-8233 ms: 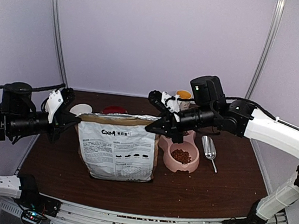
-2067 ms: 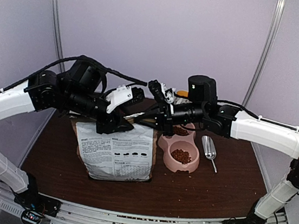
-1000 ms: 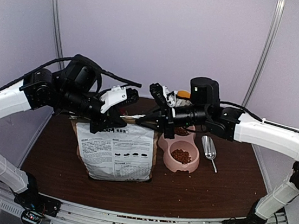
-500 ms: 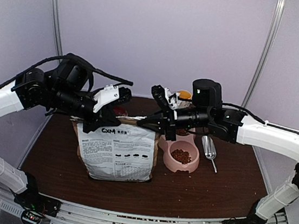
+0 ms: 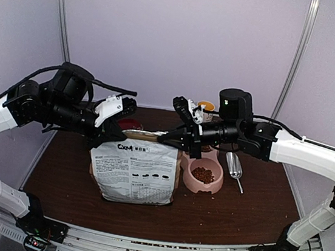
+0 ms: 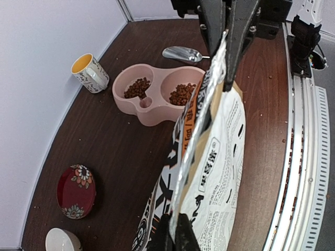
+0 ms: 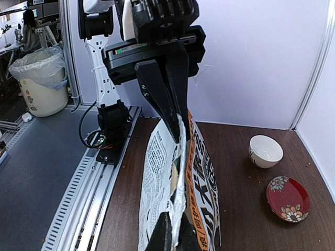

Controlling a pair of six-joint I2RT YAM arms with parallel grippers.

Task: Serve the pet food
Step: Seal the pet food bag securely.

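My left gripper is pinching the bag's top seam in from the bag's corner, so it should take that corner (image 5: 93, 149) while my right gripper presses along the seam.
The tan pet food bag (image 5: 134, 170), with an orange band and black-white print, stands upright mid-table. My left gripper (image 5: 115, 133) is shut on the left end of its foil-lined top seam (image 6: 196, 136), and my right gripper (image 5: 176, 140) is shut on the right end. The seam runs pressed flat between the two. In the left wrist view my left gripper (image 6: 174, 234) pinches the seam, and the right wrist view shows my right gripper (image 7: 176, 231) doing the same. Brown pet food (image 5: 203, 175) lies in both wells of a pink double bowl (image 6: 152, 111) to the right of the bag.
A metal scoop (image 5: 234, 165) lies right of the pink bowl. A patterned mug (image 6: 90, 72) stands at the back. Behind the bag on the left are a red saucer (image 7: 288, 198) and a white bowl (image 7: 265, 150). Loose pellets dot the front rail.
My left arm has moved right along the seam and then partway back to the left, its gripper ending on the seam's left part. The bag has shifted slightly right, and the right gripper moved a little right with it.
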